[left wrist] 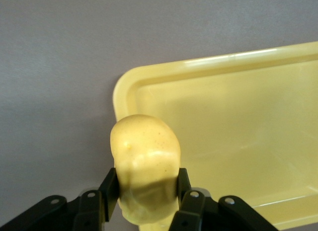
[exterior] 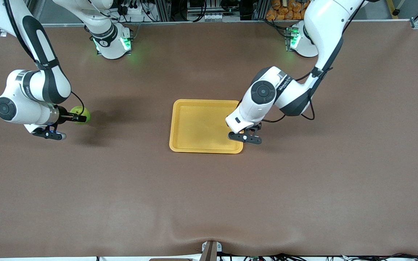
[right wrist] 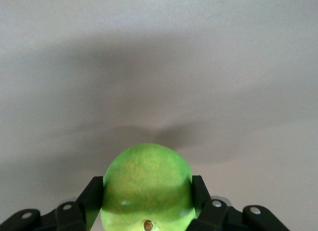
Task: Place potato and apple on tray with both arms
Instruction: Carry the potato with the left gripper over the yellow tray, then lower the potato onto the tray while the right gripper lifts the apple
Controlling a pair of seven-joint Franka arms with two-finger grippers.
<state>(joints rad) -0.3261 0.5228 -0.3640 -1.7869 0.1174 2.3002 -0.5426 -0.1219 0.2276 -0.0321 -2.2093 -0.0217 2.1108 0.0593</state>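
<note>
My left gripper is holding the potato over the yellow-orange tray's corner now. It will let go of the potato just inside the tray's short rim (exterior: 233, 136) (left wrist: 184, 172), near the corner of the tray below that gripper.
My left gripper (left wrist: 146, 185) is shut on the potato (left wrist: 144, 161), a yellow bumpy lump, and holds it over the corner of the yellow-orange tray (left wrist: 238, 121). In the front view the left gripper (exterior: 246, 135) hangs over the tray's (exterior: 201, 123) rim on the side toward the left arm's end; the potato is hidden under the hand there. My right gripper (right wrist: 147, 197) is shut on the green apple (right wrist: 146, 179). In the front view the right gripper (exterior: 75, 117) holds the apple (exterior: 82, 114) just above the table toward the right arm's end, apart from the tray.
The brown table cover (exterior: 209, 195) spreads wide around the tray. The two arm bases (exterior: 113, 43) stand along the table's edge farthest from the front camera. Nothing lies in the tray.
</note>
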